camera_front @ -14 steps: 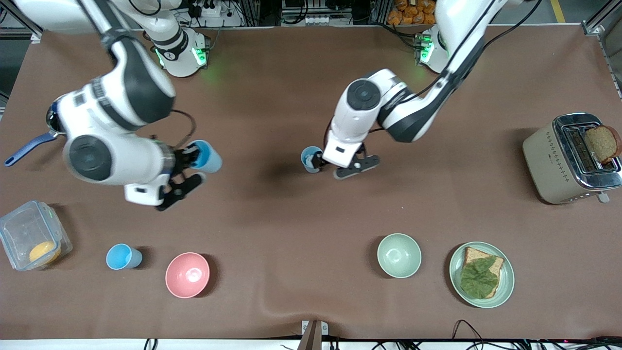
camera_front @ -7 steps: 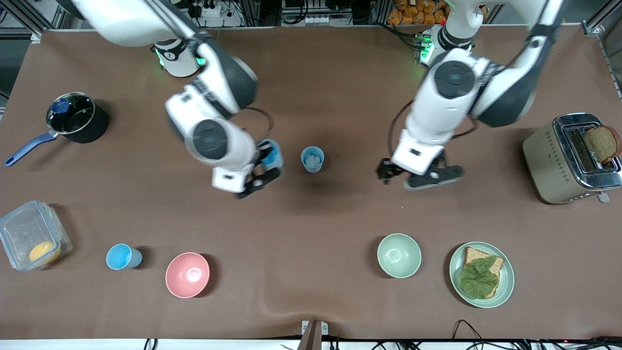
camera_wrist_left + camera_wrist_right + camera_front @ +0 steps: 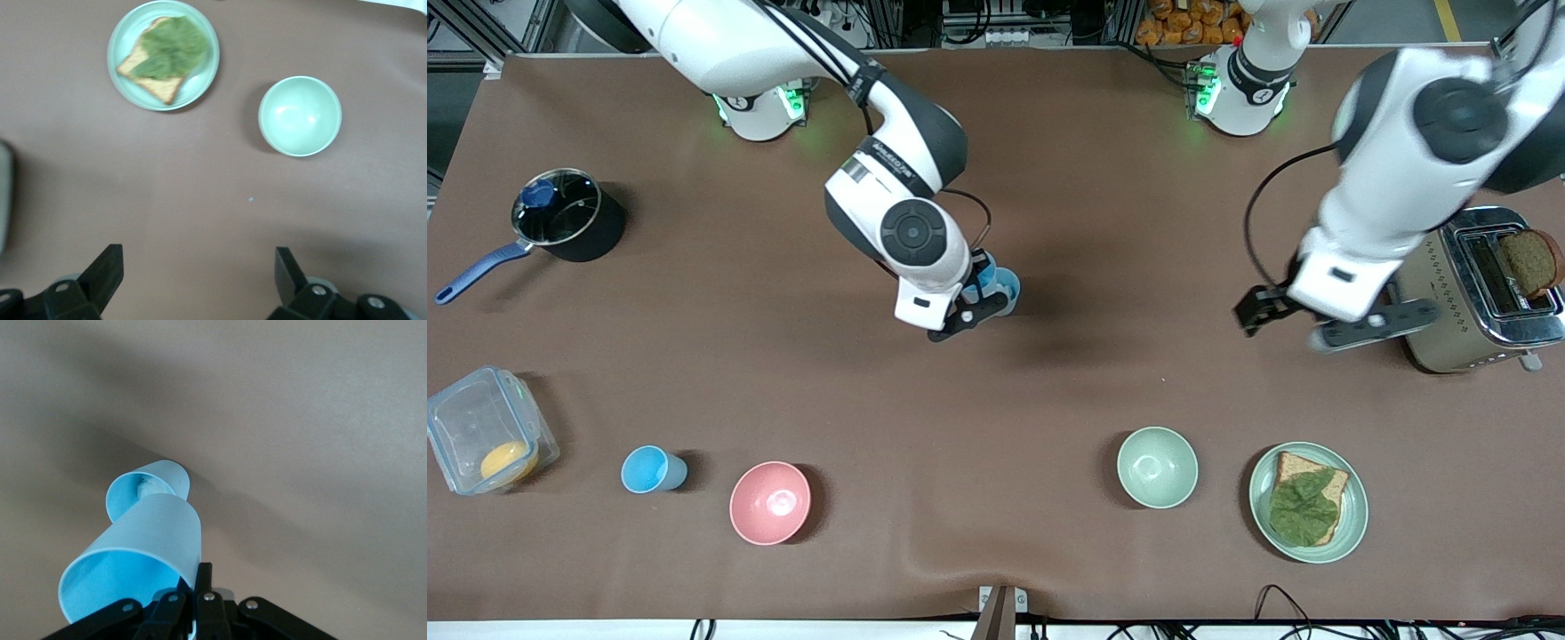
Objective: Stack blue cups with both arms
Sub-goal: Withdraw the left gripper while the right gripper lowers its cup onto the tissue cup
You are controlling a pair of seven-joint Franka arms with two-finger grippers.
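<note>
I need to use my right gripper to let go of the upright light-blue cup inside the second blue cup [image 3: 1004,281] [image 3: 141,491], which stands upright just below it.
My right gripper [image 3: 980,298] is shut on the rim wall of a light-blue cup [image 3: 1002,286] and holds it upright over the table's middle. In the right wrist view the gripper [image 3: 193,581] pinches this cup [image 3: 150,533], one finger inside and one outside. The cup hangs just above a second blue cup [image 3: 160,477], which stands upright with something white inside. The held cup mostly hides it in the front view. A third blue cup [image 3: 654,469] stands beside the pink bowl [image 3: 770,502]. My left gripper [image 3: 1316,320] is open and empty, up in the air by the toaster [image 3: 1467,293]; it also shows in its wrist view [image 3: 195,273].
A pale green bowl [image 3: 1157,467] [image 3: 300,117] and a green plate [image 3: 1352,524] [image 3: 120,73] with toast and lettuce sit near the front camera. A black pot [image 3: 565,218] and a clear container [image 3: 485,436] stand at the right arm's end. The toaster holds a bread slice.
My right arm carried its blue cup from its end of the table to over the standing cup. My left gripper drew away toward the toaster.
</note>
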